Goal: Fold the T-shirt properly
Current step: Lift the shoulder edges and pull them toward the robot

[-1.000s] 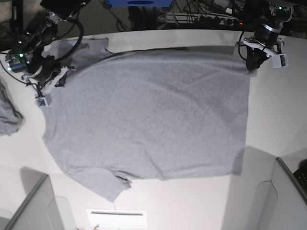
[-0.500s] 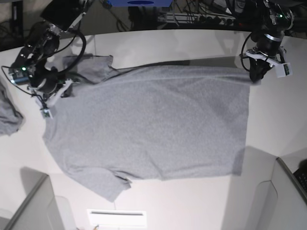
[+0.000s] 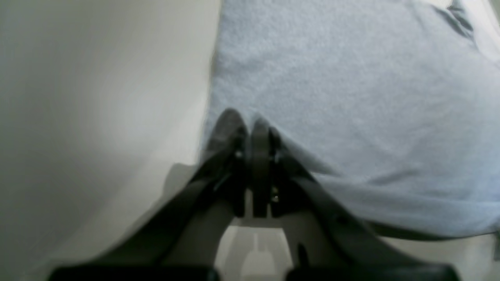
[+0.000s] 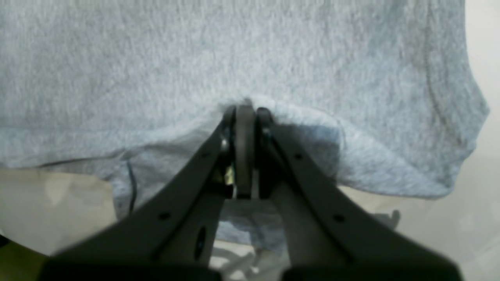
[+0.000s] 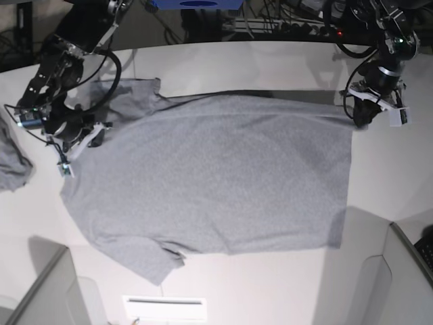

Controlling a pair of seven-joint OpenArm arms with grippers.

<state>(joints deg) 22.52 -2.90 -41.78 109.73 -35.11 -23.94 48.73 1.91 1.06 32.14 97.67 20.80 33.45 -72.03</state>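
My left gripper needs to release the raised edge of the T-shirt on top of the shirt's side (image 5: pixel 358 144), a little toward the white label. That edge is now raised off the table.
The heather-grey T-shirt (image 5: pixel 216 176) lies spread on the white table (image 5: pixel 270 61), plain side up, with no lettering showing. My left gripper (image 5: pixel 358 116) is at the shirt's far right corner. In the left wrist view it (image 3: pixel 246 121) is shut on the edge of the shirt (image 3: pixel 351 78), which is raised off the table. My right gripper (image 5: pixel 82 135) is at the shirt's far left, near the sleeve. In the right wrist view it (image 4: pixel 245 109) is shut on a pinched fold of the shirt (image 4: pixel 234 50).
A smaller grey cloth lump (image 5: pixel 12 166) lies at the table's left edge. A white label (image 5: pixel 164 308) sits at the front edge. Grey partitions stand at the front left (image 5: pixel 47 291) and front right (image 5: pixel 399 277). Cables and gear lie behind the table.
Both grippers have moved toward the front of the table, still shut on the shirt. The shirt's far edge has come forward with them.
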